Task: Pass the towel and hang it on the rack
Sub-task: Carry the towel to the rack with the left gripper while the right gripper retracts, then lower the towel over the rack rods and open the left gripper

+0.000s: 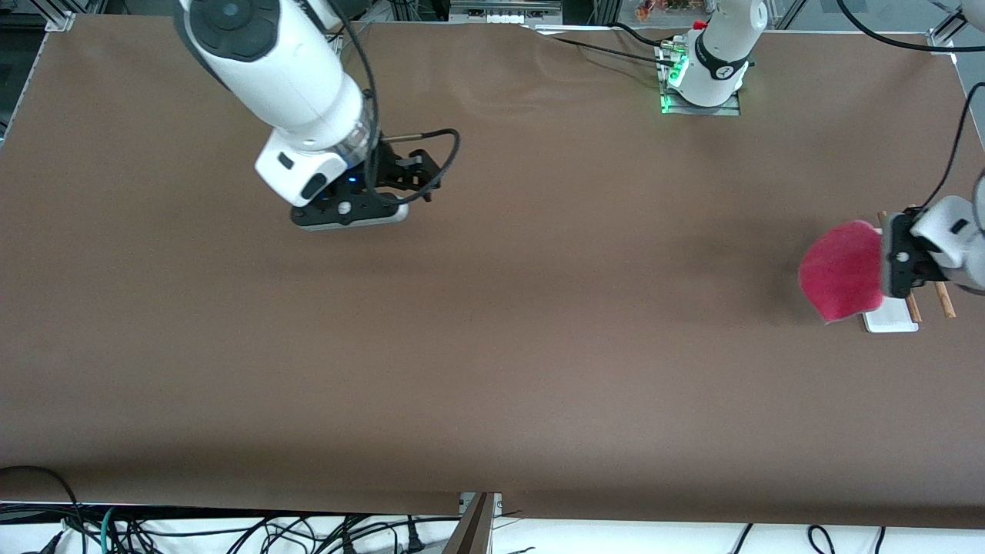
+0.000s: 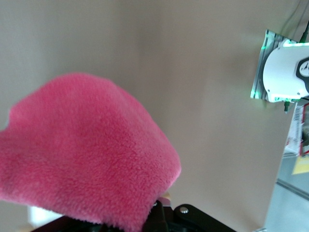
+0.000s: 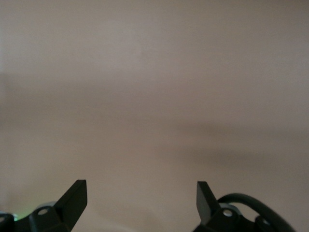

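Note:
My left gripper is going to let go of the pink-red towel draped across both wooden rods of the rack (image 1: 903,268), above the rack's white base. The towel now hangs beside the rods.
The pink-red towel (image 1: 843,269) hangs from my left gripper (image 1: 885,258), which is shut on it at the left arm's end of the table. The towel fills much of the left wrist view (image 2: 82,150) and hides the fingertips there. The rack stands just under the gripper: its white base (image 1: 891,319) and two wooden rods (image 1: 945,298) stick out from below the hand. The towel hangs beside the rods, over the base's edge. My right gripper (image 1: 350,211) hovers over bare table toward the right arm's end. It is open and empty in the right wrist view (image 3: 141,195).
The brown table (image 1: 539,346) is bare between the two grippers. The left arm's base (image 1: 702,85) with a green light stands at the table's top edge and also shows in the left wrist view (image 2: 285,75). Cables (image 1: 231,531) lie below the table's front edge.

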`<state>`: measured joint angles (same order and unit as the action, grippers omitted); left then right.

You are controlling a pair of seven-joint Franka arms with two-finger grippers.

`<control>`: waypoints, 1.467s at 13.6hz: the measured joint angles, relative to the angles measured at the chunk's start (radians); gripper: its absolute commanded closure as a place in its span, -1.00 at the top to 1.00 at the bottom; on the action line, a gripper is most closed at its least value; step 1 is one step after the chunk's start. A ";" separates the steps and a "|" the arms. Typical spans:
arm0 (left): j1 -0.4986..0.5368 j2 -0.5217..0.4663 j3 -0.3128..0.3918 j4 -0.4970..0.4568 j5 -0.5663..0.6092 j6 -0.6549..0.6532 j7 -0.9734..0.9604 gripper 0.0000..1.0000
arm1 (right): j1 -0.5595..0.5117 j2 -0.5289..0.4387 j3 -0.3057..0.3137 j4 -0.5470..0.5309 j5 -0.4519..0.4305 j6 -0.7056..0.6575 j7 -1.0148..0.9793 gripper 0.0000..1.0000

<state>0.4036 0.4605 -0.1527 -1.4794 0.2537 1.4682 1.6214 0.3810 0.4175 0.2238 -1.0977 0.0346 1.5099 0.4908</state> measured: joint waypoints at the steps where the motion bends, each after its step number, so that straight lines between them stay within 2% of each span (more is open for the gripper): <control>1: 0.052 0.021 0.001 0.000 0.026 0.010 0.002 -1.00 | 0.000 -0.015 -0.029 -0.001 0.000 -0.025 -0.053 0.99; 4: 0.149 0.065 -0.001 0.005 0.104 0.078 0.003 -1.00 | -0.001 -0.072 -0.141 -0.050 0.000 -0.061 -0.238 0.99; 10: 0.212 0.116 -0.001 0.007 0.145 0.185 0.003 -1.00 | -0.004 -0.234 -0.339 -0.296 0.001 -0.036 -0.541 0.99; 12: 0.221 0.129 0.006 0.007 0.150 0.224 0.003 -1.00 | -0.014 -0.273 -0.372 -0.368 -0.002 -0.008 -0.597 0.99; 17: 0.228 0.152 0.008 0.008 0.151 0.266 0.003 -1.00 | -0.104 -0.306 -0.374 -0.440 -0.041 0.029 -0.673 0.99; 18: 0.228 0.155 0.008 0.008 0.151 0.274 0.003 -0.45 | -0.109 -0.313 -0.374 -0.449 -0.052 0.033 -0.675 0.99; 19: 0.228 0.160 0.009 0.009 0.151 0.278 0.003 0.56 | -0.110 -0.319 -0.373 -0.453 -0.065 0.036 -0.676 0.99; 20: 0.228 0.166 0.010 0.009 0.151 0.280 0.003 1.00 | -0.110 -0.326 -0.369 -0.456 -0.074 0.036 -0.676 0.99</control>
<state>0.6312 0.6267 -0.1425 -1.4706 0.4049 1.7485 1.6246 0.2710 0.0919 -0.1450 -1.5540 -0.0390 1.5463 -0.1849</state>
